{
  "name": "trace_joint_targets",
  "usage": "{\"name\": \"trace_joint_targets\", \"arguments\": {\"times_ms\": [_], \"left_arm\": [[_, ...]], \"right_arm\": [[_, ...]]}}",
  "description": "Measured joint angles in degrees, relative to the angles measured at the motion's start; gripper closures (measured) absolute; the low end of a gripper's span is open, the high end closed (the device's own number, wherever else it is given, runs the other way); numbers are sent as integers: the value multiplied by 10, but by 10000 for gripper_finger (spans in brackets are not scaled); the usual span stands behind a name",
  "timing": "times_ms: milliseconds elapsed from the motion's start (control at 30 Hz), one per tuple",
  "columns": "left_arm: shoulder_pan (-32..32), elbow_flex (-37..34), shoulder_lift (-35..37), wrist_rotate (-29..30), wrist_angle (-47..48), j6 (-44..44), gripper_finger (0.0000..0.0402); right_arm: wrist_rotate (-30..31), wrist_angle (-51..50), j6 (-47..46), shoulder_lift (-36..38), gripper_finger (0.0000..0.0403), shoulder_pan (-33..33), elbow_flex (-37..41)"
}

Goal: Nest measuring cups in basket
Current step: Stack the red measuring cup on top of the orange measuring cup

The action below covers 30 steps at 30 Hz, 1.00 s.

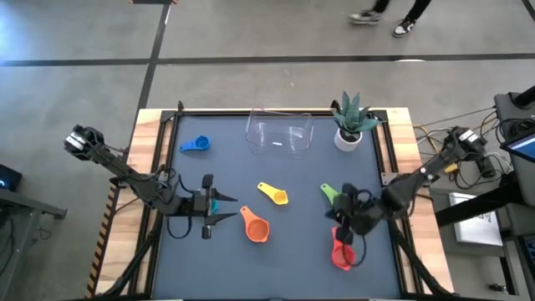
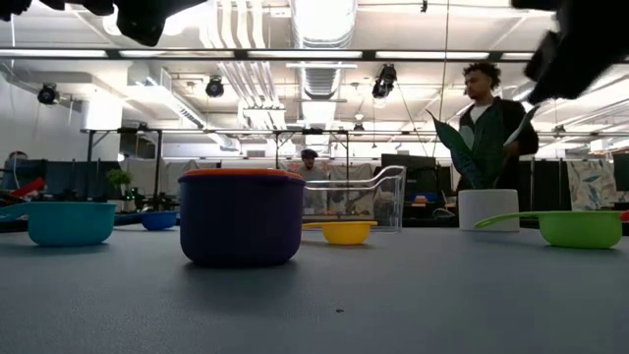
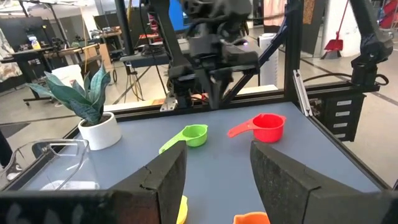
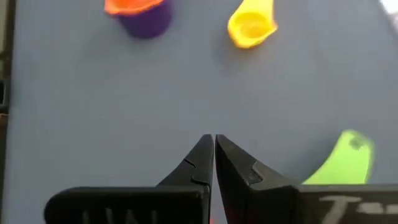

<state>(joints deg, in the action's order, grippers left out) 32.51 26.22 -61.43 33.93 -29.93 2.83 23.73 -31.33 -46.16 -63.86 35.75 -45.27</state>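
My right gripper needs to move to the red cup next and close on the red cup's rim [image 1: 352,251], beside the cup's handle on the side of my right arm.
The clear basket [image 1: 278,134] stands near the table's far edge. Blue cup [image 1: 195,145] lies to its left. Yellow cup [image 1: 273,194] is mid-table. Orange cup [image 1: 255,226] sits inside the purple cup [image 2: 241,218]. Teal cup [image 2: 71,222] rests on its base beside my left gripper [image 1: 226,211], which is open above the table and looks toward green and red in its wrist view [image 3: 217,174]. My right gripper [image 1: 341,216] is shut with nothing between its fingers [image 4: 214,146], over the mat between the green cup [image 1: 330,194] and the red cup [image 1: 341,251].
A small white pot with a spiky green plant [image 1: 349,125] stands at the far right corner beside the basket. The mat's near middle [image 1: 284,267] holds no objects. Wooden table rims [image 1: 150,167] run along both sides. People stand in the room beyond [image 2: 491,108].
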Motion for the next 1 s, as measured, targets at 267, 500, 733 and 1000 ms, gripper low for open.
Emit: {"name": "trace_joint_targets", "arguments": {"times_ms": [267,500,733,1000], "left_arm": [[-1,0,-2,0,3,-3,240],[-1,0,-2,0,0,-3,240],[-1,0,-2,0,-1,-3,240],[-1,0,-2,0,-1,-3,240]], "right_arm": [[56,2,-179,-70,394,120,-13],[73,-1,-245,-67,394,182,-10],[19,-26,-308,-71,393,184,-10],[-20,-42,-320,-77,382,185,-6]]}}
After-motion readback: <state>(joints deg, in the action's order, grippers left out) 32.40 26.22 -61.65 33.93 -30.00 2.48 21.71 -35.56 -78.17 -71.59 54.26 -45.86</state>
